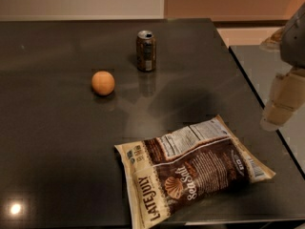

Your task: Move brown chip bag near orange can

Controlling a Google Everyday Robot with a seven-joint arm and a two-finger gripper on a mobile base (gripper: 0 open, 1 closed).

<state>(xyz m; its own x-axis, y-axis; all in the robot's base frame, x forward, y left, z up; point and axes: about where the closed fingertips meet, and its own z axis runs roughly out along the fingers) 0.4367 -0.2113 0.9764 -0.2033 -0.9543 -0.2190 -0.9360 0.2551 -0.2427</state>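
The robot's gripper should close on the brown chip bag's middle (217, 156), between the bag's printed shell and the end farthest from the big LATE JULY lettering.
The brown chip bag (193, 171) lies flat on the dark table (57, 142) at the front right, printed "LATE JULY Sea Salt" with a white nutrition panel facing up. The brown can (146, 50) stands upright at the back centre, well away from the bag. My gripper (282, 104) hangs at the right edge of the view, beyond the table's right edge, to the right of and above the bag, touching nothing.
A round orange fruit (103, 83) sits on the table left of the can. A second dark surface (264, 66) stands to the right, across a narrow gap. A wall runs behind the table.
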